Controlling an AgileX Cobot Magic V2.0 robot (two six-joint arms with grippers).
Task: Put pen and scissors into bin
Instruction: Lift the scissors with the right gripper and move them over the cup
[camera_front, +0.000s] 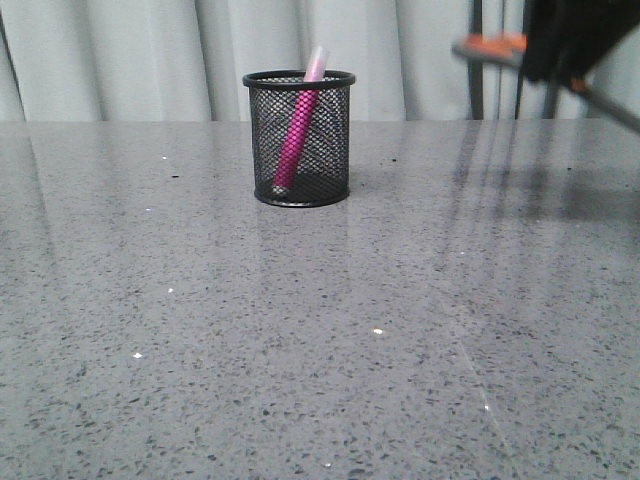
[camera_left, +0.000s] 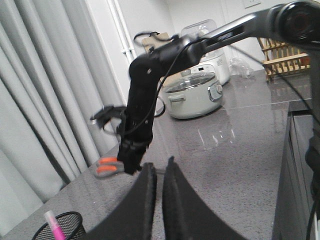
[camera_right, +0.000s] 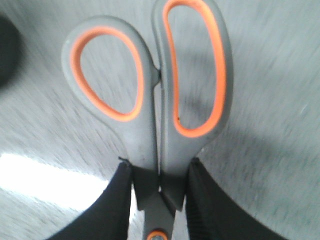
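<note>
Next, I let go of the scissors with my right gripper inside the black wire-mesh bin (camera_front: 281, 99) next to the pink pen, with the handles above the bin's rim.
The black wire-mesh bin (camera_front: 300, 140) stands upright at the middle back of the grey table. The pink pen (camera_front: 297, 135) leans inside it, its clear cap above the rim. My right gripper (camera_front: 560, 40) is high at the top right, shut on the scissors (camera_front: 490, 46), whose orange-lined handles point left. In the right wrist view the fingers (camera_right: 200, 200) clamp the scissors (camera_right: 150, 100) just above the orange pivot. My left gripper (camera_left: 160, 167) is shut and empty, and does not show in the front view. The left wrist view also shows the scissors (camera_left: 107, 167) and the bin (camera_left: 62, 225).
Grey curtains hang behind the table (camera_front: 320, 330). Two dark poles (camera_front: 476, 60) stand at the back right. In the left wrist view a white cooker pot (camera_left: 192, 92) and a wooden rack (camera_left: 285, 55) stand on the same grey table.
</note>
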